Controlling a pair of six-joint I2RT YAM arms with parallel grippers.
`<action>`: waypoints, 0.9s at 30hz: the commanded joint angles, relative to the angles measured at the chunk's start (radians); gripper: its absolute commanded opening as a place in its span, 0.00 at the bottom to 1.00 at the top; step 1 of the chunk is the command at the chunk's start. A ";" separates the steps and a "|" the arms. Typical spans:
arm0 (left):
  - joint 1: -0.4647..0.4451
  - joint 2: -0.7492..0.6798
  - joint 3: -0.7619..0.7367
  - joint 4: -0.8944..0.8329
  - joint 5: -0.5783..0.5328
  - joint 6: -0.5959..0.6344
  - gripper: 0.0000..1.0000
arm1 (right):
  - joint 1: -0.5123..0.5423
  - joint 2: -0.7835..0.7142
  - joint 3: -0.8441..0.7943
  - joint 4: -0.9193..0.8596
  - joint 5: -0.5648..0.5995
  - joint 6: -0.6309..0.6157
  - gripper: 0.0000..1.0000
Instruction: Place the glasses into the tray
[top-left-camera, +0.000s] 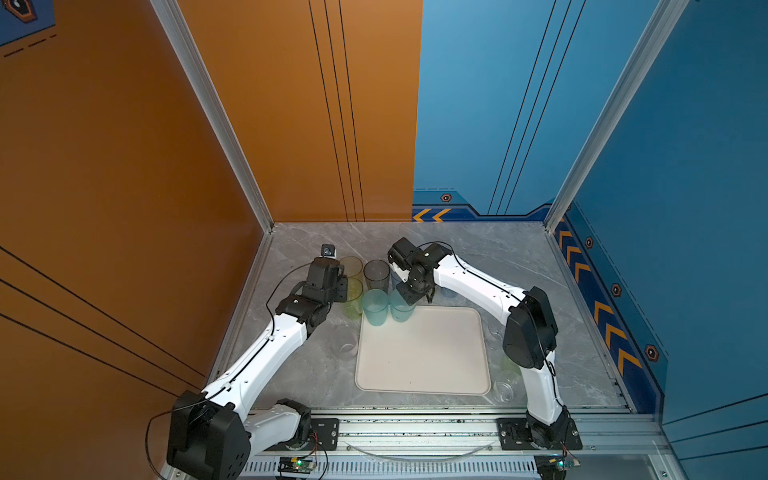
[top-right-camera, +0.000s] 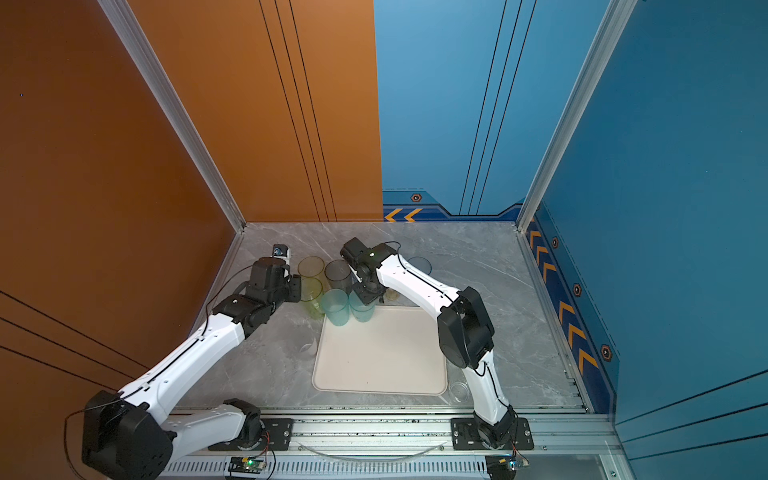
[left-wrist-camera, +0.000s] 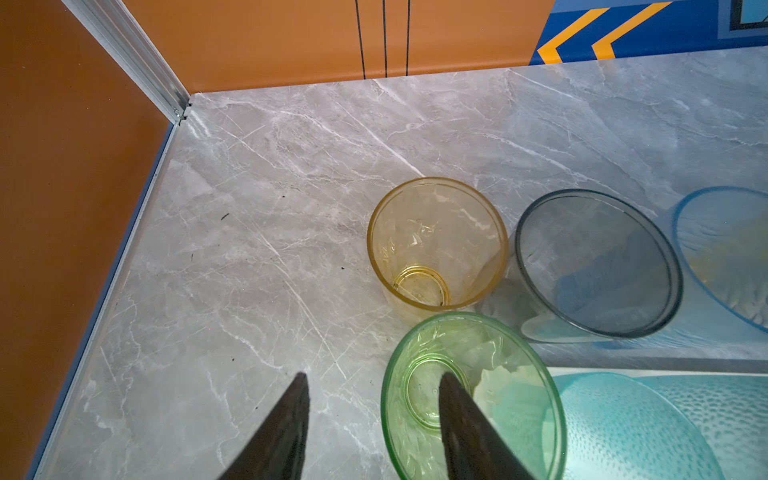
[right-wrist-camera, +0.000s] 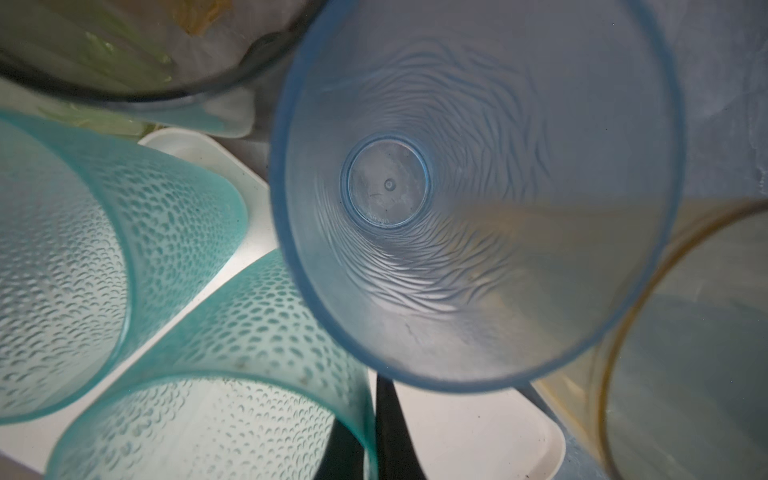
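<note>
The teal glass in my right gripper, now at the cream tray's far corner, will be let go on the cream tray's far side (top-left-camera: 402, 318), close beside the other teal glass.
The cream tray (top-left-camera: 419, 357) lies mid-table. Two frosted teal glasses stand at its far left corner. My right gripper (right-wrist-camera: 370, 440) is shut on the rim of the right-hand teal glass (top-left-camera: 401, 309), with the wall pinched between its fingers. The other teal glass (top-left-camera: 375, 307) stands just left of it. My left gripper (left-wrist-camera: 374, 378) is open and hovers well above a green glass (left-wrist-camera: 511, 415). A yellow glass (left-wrist-camera: 436, 245) and a smoke-grey glass (left-wrist-camera: 598, 262) stand just beyond the green one.
A blue glass (right-wrist-camera: 473, 187) and another yellow glass (right-wrist-camera: 685, 353) stand close beyond my right gripper, off the tray. A clear glass (top-left-camera: 347, 340) sits left of the tray. A pale green glass (top-left-camera: 509, 363) and a clear glass (top-left-camera: 505, 386) sit by the right arm.
</note>
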 joint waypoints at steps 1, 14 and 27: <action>0.013 -0.004 0.009 -0.015 -0.001 0.017 0.51 | 0.008 0.019 0.030 -0.041 0.022 -0.016 0.00; 0.018 -0.004 0.003 -0.012 0.012 0.014 0.51 | 0.008 0.037 0.041 -0.054 0.024 -0.016 0.00; 0.021 -0.010 0.000 -0.012 0.013 0.015 0.51 | 0.003 0.041 0.051 -0.053 0.016 -0.016 0.10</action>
